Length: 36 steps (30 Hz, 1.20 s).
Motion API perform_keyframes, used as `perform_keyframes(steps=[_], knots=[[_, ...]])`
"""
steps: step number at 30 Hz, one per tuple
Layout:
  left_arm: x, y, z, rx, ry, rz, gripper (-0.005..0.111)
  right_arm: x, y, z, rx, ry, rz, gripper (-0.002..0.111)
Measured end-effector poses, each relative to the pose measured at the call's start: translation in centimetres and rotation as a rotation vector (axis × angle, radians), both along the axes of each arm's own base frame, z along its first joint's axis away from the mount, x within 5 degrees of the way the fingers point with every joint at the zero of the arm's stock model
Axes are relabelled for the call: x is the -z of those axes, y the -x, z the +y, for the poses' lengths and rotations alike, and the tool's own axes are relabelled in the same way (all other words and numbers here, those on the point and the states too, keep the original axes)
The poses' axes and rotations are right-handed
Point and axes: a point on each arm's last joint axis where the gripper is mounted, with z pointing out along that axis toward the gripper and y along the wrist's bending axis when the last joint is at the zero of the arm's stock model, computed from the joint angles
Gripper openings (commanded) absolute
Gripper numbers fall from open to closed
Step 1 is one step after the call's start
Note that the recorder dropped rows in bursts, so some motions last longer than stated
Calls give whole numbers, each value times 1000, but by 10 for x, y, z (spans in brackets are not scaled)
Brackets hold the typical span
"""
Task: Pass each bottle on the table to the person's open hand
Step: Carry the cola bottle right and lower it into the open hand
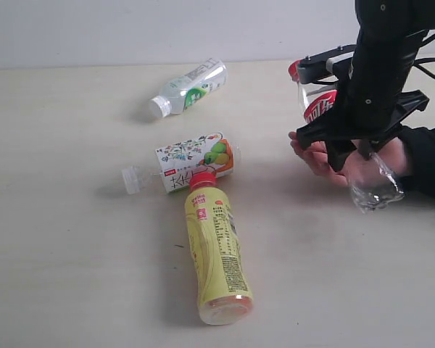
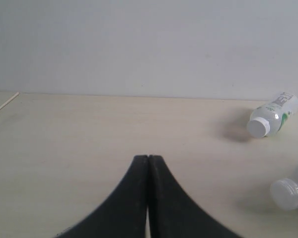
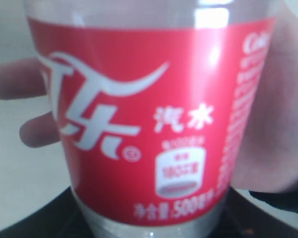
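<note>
Next, my right gripper lets go of the red-label cola bottle across the open palm (image 1: pixel 345 154) (image 3: pixel 156 124), between the fingers and the dark sleeve.
My right gripper (image 1: pixel 362 127) is shut on the clear red-label cola bottle (image 1: pixel 320 107) and holds it tilted just above the person's open hand (image 1: pixel 315 156). In the right wrist view the red label (image 3: pixel 139 119) fills the frame, with the palm (image 3: pixel 270 148) behind it and the right gripper (image 3: pixel 149 225) around its lower part. The yellow bottle with a red cap (image 1: pixel 216 254), the fruit-label bottle (image 1: pixel 192 163) and the small green-white bottle (image 1: pixel 192 87) lie on the table (image 1: pixel 72 217). My left gripper (image 2: pixel 148 158) is shut and holds nothing.
The person's dark sleeve (image 1: pixel 431 156) enters from the right edge. A pale wall (image 1: pixel 130 29) rises behind the table's far edge. In the left wrist view the small bottle (image 2: pixel 273 119) and the fruit-label bottle's cap (image 2: pixel 288 193) lie off to one side.
</note>
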Motion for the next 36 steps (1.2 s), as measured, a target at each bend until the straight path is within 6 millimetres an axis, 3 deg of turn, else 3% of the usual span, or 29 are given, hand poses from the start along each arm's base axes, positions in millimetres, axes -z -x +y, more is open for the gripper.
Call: perform_keyframes(steps=[7, 36], knots=[[0, 0, 0, 0, 0, 0, 0, -1, 4, -9, 22, 96, 39, 0], [0, 0, 0, 0, 0, 0, 0, 5, 1, -7, 48, 86, 32, 0]])
